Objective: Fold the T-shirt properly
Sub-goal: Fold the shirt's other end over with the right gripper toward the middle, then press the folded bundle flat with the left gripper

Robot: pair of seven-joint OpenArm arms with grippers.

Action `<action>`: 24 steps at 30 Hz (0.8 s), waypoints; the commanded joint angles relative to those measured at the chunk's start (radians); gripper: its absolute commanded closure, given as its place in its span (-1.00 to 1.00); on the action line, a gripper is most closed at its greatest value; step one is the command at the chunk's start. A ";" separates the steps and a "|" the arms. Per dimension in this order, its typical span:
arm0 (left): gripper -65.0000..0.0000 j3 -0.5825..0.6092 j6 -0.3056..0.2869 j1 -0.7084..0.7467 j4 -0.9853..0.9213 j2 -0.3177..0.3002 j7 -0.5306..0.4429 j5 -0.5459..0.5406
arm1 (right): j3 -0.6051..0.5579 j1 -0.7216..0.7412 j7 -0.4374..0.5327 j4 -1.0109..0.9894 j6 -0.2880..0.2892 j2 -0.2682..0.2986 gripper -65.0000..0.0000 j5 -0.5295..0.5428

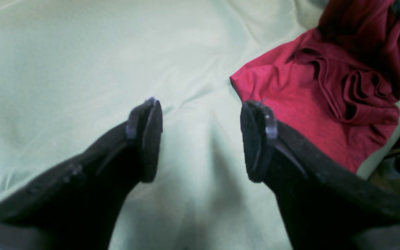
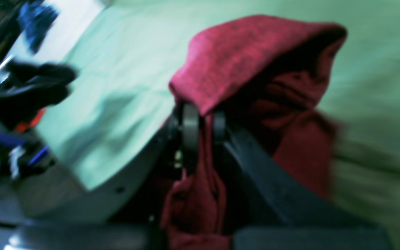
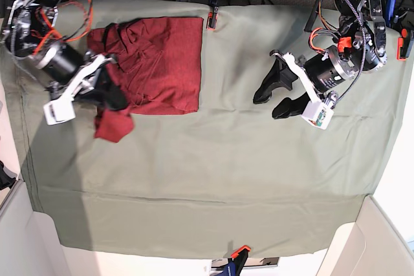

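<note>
The right gripper alone holds the T-shirt's bunched end, so the robot should put that end down, then press on the T-shirt (image 3: 198,63) and shift it over the table with both grippers closed.
The dark red T-shirt (image 3: 162,63) lies partly folded on the back left of the table, one crumpled part held up over the sheet. My right gripper (image 3: 115,100) is shut on that bunched cloth at the shirt's lower left. In the right wrist view the gripper (image 2: 203,128) pinches a red fold, and the T-shirt (image 2: 248,59) drapes over the fingers. My left gripper (image 3: 270,103) hovers open over bare sheet, well to the right of the shirt. In the left wrist view the gripper (image 1: 201,139) has nothing between its jaws, and the T-shirt (image 1: 325,104) lies to the upper right.
A pale green cloth sheet (image 3: 207,172) covers the whole table. Orange clips pin it at the back edge (image 3: 211,19) and the front edge (image 3: 240,251). Cables and arm mounts (image 3: 39,4) crowd the back corners.
</note>
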 commanded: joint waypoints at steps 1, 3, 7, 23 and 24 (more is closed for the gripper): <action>-0.18 -0.005 -0.006 -0.010 0.018 -0.011 -0.018 -0.019 | -0.035 0.003 0.034 0.015 0.006 -0.010 1.00 -0.004; -0.18 -0.005 -0.006 -0.010 0.018 -0.011 -0.018 -0.020 | -0.111 -0.006 0.048 0.008 0.005 -0.025 1.00 -0.069; -0.18 -0.005 -0.006 -0.011 0.018 -0.011 -0.018 -0.021 | -0.237 -0.017 0.083 -0.023 0.005 -0.025 0.58 -0.159; -0.17 -0.005 -0.006 -0.010 0.018 -0.011 0.011 -0.084 | -0.613 -0.011 0.129 -0.040 0.005 -0.025 -0.26 -0.166; -0.17 -0.005 -0.006 -0.010 0.018 -0.012 0.025 -0.104 | -0.607 -0.008 0.138 -0.032 0.003 -0.025 -0.25 -0.190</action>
